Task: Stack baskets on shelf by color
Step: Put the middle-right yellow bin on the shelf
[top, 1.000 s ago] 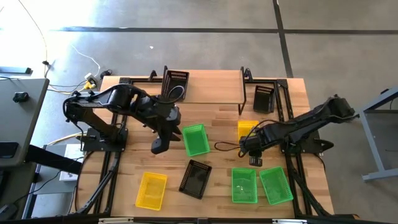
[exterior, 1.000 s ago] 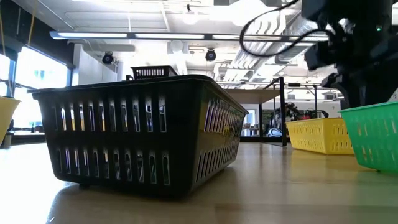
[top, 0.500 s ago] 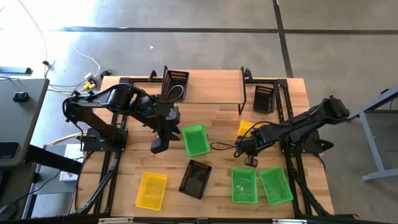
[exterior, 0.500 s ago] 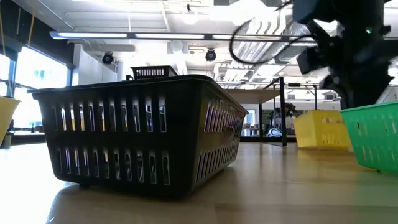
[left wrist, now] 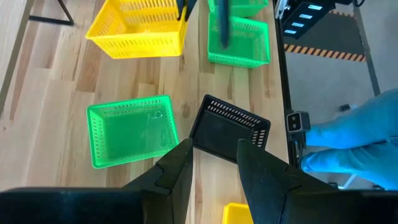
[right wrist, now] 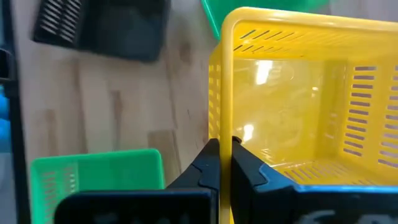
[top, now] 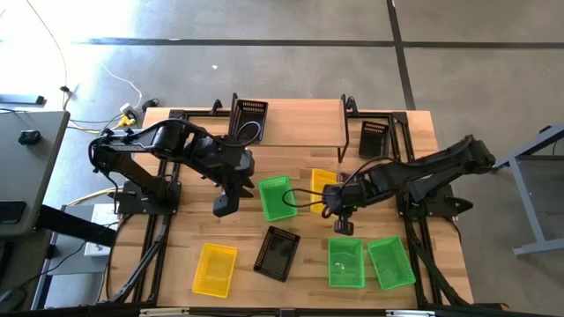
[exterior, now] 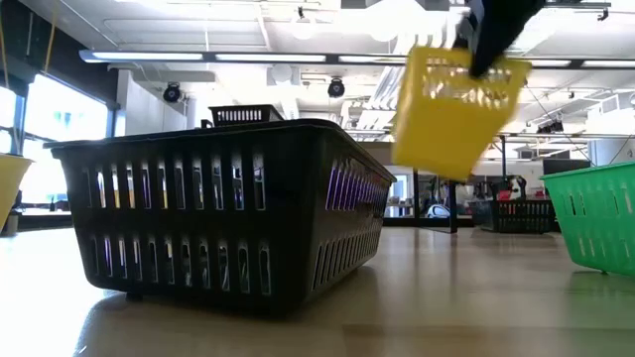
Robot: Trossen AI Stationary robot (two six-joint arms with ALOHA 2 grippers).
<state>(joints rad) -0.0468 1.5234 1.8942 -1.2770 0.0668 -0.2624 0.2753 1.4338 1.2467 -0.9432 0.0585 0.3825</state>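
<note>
Next, I release the yellow basket from my right gripper on the bare end of the shelf [top: 328, 115], opposite the shelf's black basket.
My right gripper [top: 331, 201] is shut on a yellow basket [top: 322, 180], which hangs tilted in the air over the table's middle [exterior: 451, 109]. My left gripper [top: 225, 207] hovers open, nothing between its fingers, left of a green basket [top: 278, 197]. On the table stand a black basket [top: 278, 253], another yellow one [top: 215, 269] and three green ones [top: 345, 261] [top: 391, 261]. The shelf [top: 295, 123] stands at the far edge and carries a black basket [top: 249, 113] at its left end. My right gripper pinches one side wall of the yellow basket at its rim [right wrist: 222, 127], one finger [right wrist: 208, 165] outside and one [right wrist: 245, 167] inside. It comes at the wall from the table's near side. The basket is lifted clear of the table and tilted.
Another black basket [top: 374, 139] stands on the table just right of the shelf. In the low view the near black basket [exterior: 228, 213] fills the foreground and hides much of the table behind it. Bare wood lies between the shelf and the green basket.
My right gripper has shut on the yellow basket's wall, then gone up and toward the table's left edge with it. The basket, which stood on the table, now hangs tilted and clear.
</note>
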